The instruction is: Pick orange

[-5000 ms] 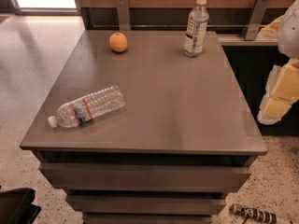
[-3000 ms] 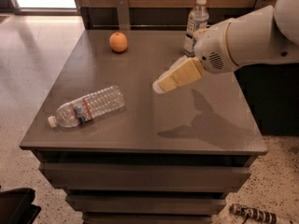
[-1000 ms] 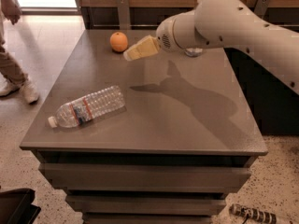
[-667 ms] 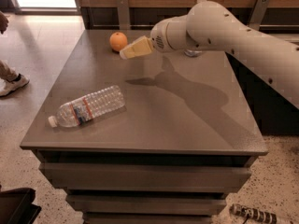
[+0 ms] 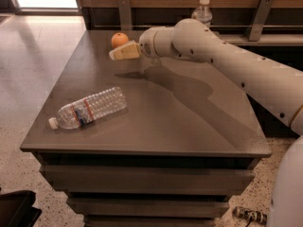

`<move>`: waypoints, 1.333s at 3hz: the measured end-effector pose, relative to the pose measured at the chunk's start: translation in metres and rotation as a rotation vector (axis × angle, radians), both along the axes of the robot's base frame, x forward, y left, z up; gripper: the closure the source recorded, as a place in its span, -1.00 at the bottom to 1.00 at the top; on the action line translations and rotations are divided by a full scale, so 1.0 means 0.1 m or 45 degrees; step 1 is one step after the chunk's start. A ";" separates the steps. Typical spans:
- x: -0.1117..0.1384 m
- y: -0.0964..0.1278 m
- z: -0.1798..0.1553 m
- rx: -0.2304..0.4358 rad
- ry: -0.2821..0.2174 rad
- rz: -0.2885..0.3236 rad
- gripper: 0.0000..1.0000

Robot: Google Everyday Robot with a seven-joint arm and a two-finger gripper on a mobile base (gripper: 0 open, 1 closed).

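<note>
The gripper next closes at the orange's middle (image 5: 119, 39), near the grey table's far edge.
The orange (image 5: 119, 39) is a small round fruit at the far left part of the grey table (image 5: 189, 122). My gripper (image 5: 118, 54) reaches in from the right on a long white arm and hovers just in front of the orange, slightly to its right, a little above the tabletop. Its cream-coloured fingers (image 5: 124, 51) point left toward the fruit. The orange rests on the table and is not held.
A plastic water bottle (image 5: 87, 108) lies on its side near the table's front left. A second bottle (image 5: 203, 11) stands upright at the back, partly hidden by my arm. A wooden wall with metal brackets runs behind the table.
My arm has swept from the table's right side leftward and toward the back, and the gripper now sits close to the orange. The person at the left has left the view. Both bottles are unmoved.
</note>
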State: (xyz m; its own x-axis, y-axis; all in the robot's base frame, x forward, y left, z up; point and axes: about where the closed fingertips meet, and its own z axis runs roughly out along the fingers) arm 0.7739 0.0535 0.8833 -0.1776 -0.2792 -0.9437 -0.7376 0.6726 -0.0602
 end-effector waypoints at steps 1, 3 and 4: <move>0.11 0.06 -0.06 -0.010 0.008 -0.004 -1.00; 0.52 0.12 -0.15 -0.037 -0.008 -0.013 -1.00; 0.74 0.14 -0.19 -0.008 -0.014 -0.014 -1.00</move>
